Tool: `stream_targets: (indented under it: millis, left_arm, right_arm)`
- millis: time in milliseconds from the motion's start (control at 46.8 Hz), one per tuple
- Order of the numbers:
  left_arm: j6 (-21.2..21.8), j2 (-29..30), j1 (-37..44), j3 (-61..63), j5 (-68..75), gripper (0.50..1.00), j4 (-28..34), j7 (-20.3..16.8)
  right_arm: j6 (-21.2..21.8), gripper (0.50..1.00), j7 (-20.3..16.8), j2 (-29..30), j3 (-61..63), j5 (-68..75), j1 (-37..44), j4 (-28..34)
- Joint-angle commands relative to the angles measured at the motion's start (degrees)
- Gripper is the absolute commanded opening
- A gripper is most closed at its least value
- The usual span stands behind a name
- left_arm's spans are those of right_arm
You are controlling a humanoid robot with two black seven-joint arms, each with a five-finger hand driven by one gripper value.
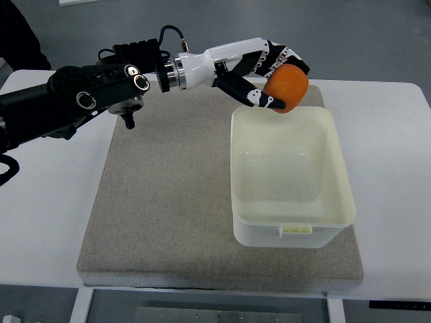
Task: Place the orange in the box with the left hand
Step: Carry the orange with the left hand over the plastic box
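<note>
The orange will lie on the middle of the pale plastic box's bottom (288, 179) after my left gripper releases it.
My left hand (273, 75) reaches in from the left and is shut on an orange (287, 89), thumb under it and fingers over its top. The fruit hangs just above the far rim of a pale plastic box (246, 175). The box stands on the right half of a grey felt mat (161, 195) and holds nothing that I can see. My right arm does not show.
The mat lies on a white table (390, 175). The black forearm and its cable (74, 101) cross the table's far left corner. A dark shape (20, 33) stands beyond the table at the top left.
</note>
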Motion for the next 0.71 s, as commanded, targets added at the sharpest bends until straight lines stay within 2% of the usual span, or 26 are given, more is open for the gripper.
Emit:
stream_targets:
  millis: [0, 192, 406, 684]
  left_arm:
    - [0.1, -0.8, 0.9, 0.0, 3.0, 0.500, 0.0, 0.0]
    - [0.4, -2.3, 1.9, 0.2, 6.8, 0.500, 0.0, 0.0]
    - [5.8, -3.2, 2.6, 0.2, 15.1, 0.500, -0.1, 0.0]
    - [5.9, -3.2, 2.7, -0.3, 14.1, 0.500, -1.6, 0.0]
  right_arm:
    - [0.0, 0.932, 0.0, 0.0, 0.0, 0.0, 0.0, 0.0]
    - [0.0, 0.932, 0.0, 0.0, 0.0, 0.0, 0.0, 0.0]
    - [0.0, 0.930, 0.0, 0.0, 0.0, 0.0, 0.0, 0.0]
    - [0.0, 0.932, 0.0, 0.0, 0.0, 0.0, 0.0, 0.0]
